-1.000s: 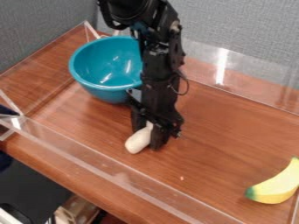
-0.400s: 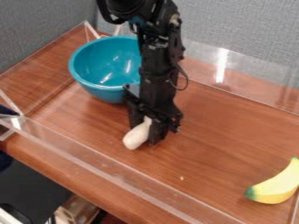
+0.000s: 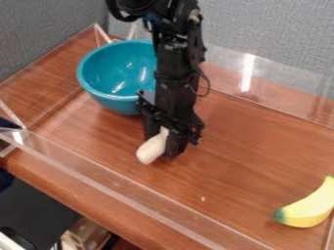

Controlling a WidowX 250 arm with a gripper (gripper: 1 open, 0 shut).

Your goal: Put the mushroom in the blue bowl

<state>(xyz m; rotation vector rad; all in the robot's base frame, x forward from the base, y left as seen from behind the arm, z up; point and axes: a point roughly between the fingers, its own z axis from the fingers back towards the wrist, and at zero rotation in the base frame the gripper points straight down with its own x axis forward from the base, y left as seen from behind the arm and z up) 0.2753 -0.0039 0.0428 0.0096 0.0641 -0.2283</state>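
The gripper needs to lift the mushroom and carry it over the blue bowl next, before releasing it to lie on the bowl's glossy bottom [image 3: 137,84].
My gripper [image 3: 167,145] points straight down over the middle of the wooden table and is shut on the mushroom [image 3: 152,150]. Only the mushroom's cream-white stem shows, sticking out below and to the left of the fingers; its cap is hidden between them. The stem hangs at or just above the tabletop; I cannot tell whether it touches. The blue bowl [image 3: 113,76], round, deep and glossy teal, stands behind and to the left of the gripper, close to the arm.
A yellow banana [image 3: 311,205] lies at the table's right front corner. Clear plastic walls [image 3: 268,73] run round the wooden table [image 3: 248,161]. A grey backdrop stands behind.
The gripper and the mushroom in it have crept slightly up and left; the grip is unchanged. Bowl and banana have stayed put.
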